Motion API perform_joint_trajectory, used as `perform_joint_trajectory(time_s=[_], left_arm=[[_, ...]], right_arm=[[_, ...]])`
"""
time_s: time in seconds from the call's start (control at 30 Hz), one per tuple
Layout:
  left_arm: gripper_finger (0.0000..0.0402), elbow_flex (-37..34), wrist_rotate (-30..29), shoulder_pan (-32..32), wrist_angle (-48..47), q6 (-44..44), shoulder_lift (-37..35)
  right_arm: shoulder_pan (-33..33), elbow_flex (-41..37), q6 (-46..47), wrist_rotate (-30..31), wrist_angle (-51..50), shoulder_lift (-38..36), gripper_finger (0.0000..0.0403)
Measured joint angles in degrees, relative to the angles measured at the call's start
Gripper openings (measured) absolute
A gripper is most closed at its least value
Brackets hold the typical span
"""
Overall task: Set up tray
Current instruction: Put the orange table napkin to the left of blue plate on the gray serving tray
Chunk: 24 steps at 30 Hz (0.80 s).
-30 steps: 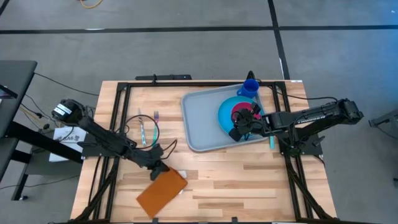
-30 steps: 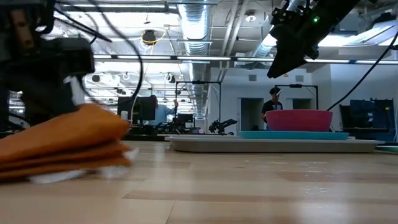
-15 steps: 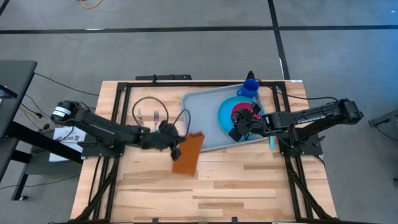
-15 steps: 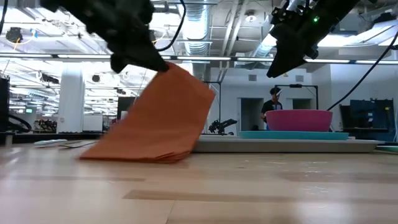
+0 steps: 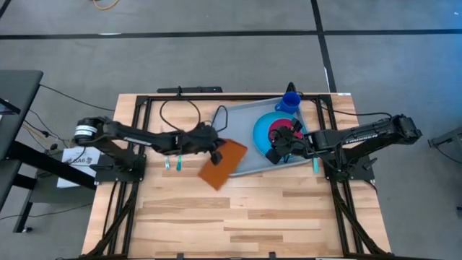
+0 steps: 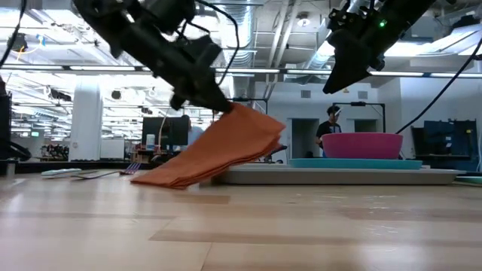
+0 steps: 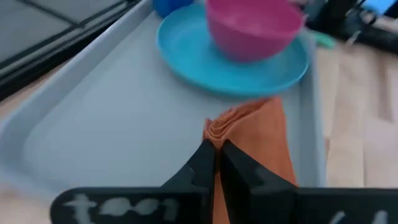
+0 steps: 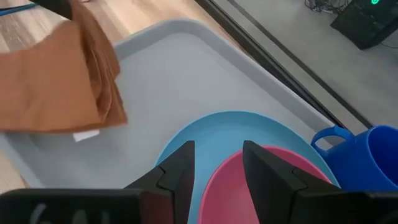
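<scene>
My left gripper should release the orange-brown napkin on the tray's bare part (image 5: 232,136) (image 7: 174,138) next to the blue plate.
My left gripper (image 5: 215,149) reaches in from the table's left and is shut on the orange-brown napkin (image 5: 224,165), which slants over the near left rim of the pale grey-blue tray (image 5: 234,130). On the tray's right half a pink bowl (image 5: 281,132) stands on a round blue plate (image 5: 266,123). A blue mug (image 5: 290,102) stands at the tray's far corner. My right gripper (image 5: 276,149) hangs open above the bowl's near side, and the low view shows it clear of the bowl (image 6: 361,144). My left gripper pinches the napkin's bunched upper edge (image 7: 217,127), several folded layers, between its two fingers (image 7: 202,163). The fingers come from the table's left, slanting down. The napkin hangs tilted below them; its lower end (image 6: 162,181) reaches down to the table left of the tray.
Cutlery with teal handles (image 5: 167,163) lies on the table under the left arm. Another teal piece (image 5: 315,165) lies beside the tray's right rim. Black frame rails (image 5: 137,137) run along the table's sides. Bare wood (image 5: 238,217) fills the near half.
My left gripper has swung from the table's near left toward the tray, rising and rolling, shut on the napkin throughout. The napkin, first lying flat on the table, is lifted by one edge and carried right; its upper part now slants over the tray's near left rim.
</scene>
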Motion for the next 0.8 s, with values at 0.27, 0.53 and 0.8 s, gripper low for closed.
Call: perform_joint_trajectory(time_s=[0.27, 0.53, 0.8], left_arm=[[0.0, 2.56, 3.37, 7.3, 3.63, 0.08, 7.77], [0.0, 9.91, 3.21, 12.35, 3.28, 0.53, 13.75], [0.0003, 13.97, 1.36, 16.54, -3.79, 1.81, 14.39]], right_arm=[[0.0, 0.02, 0.0, 0.0, 0.02, -0.02, 0.0127], [-0.04, 0.02, 0.0, 0.0, 0.02, -0.02, 0.0127], [-0.02, 0.02, 0.0, -0.02, -0.04, -0.02, 0.0127]])
